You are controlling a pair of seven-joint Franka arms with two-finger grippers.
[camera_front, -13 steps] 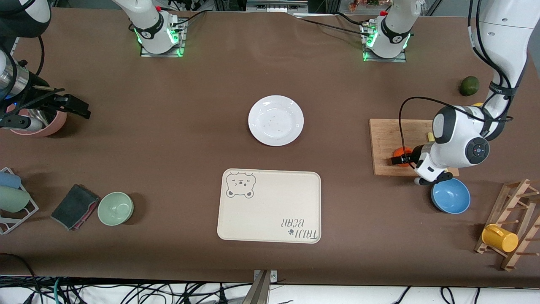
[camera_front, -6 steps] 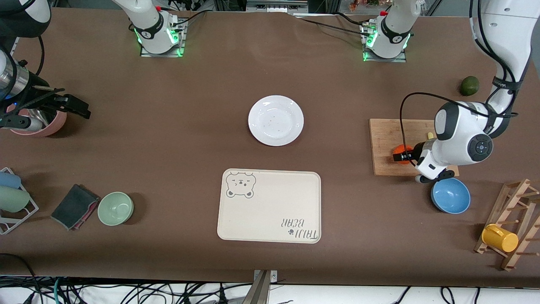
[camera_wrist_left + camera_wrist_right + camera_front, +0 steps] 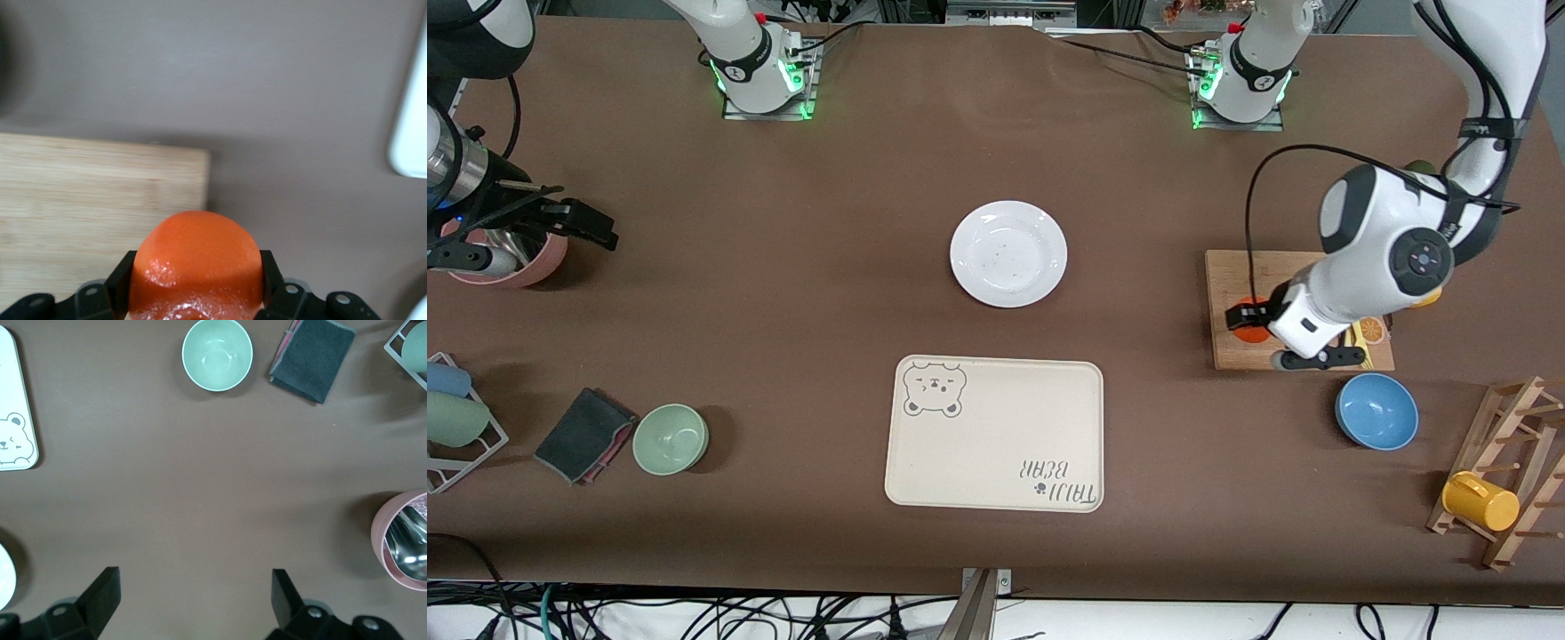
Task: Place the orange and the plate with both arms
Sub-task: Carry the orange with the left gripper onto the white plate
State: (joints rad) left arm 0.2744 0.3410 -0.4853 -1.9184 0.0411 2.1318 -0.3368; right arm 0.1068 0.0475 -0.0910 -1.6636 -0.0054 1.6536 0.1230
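Observation:
Next, my left gripper lets go of the orange on the white plate [image 3: 1008,273], a little off the plate's middle toward the cream bear-print tray.
My left gripper [image 3: 1247,320] is shut on the orange [image 3: 1252,332] and holds it in the air over the end of the wooden cutting board [image 3: 1232,293] that faces the plate. In the left wrist view the orange [image 3: 195,263] fills the gap between the black fingers [image 3: 270,277]. The white plate [image 3: 1008,253] lies on the brown table near its middle. My right gripper [image 3: 195,595] is open and empty, waiting above bare table near the pink bowl [image 3: 511,258] at the right arm's end.
A cream bear-print tray [image 3: 994,434] lies nearer the camera than the plate. A blue bowl [image 3: 1376,411] sits beside the board, with a wooden rack and yellow mug [image 3: 1480,500] at the left arm's end. A green bowl [image 3: 671,438], a dark cloth [image 3: 585,434] and a wire rack [image 3: 454,422] lie at the right arm's end.
My left gripper has risen off the cutting board with the orange and moved toward the plate. The right arm has not moved.

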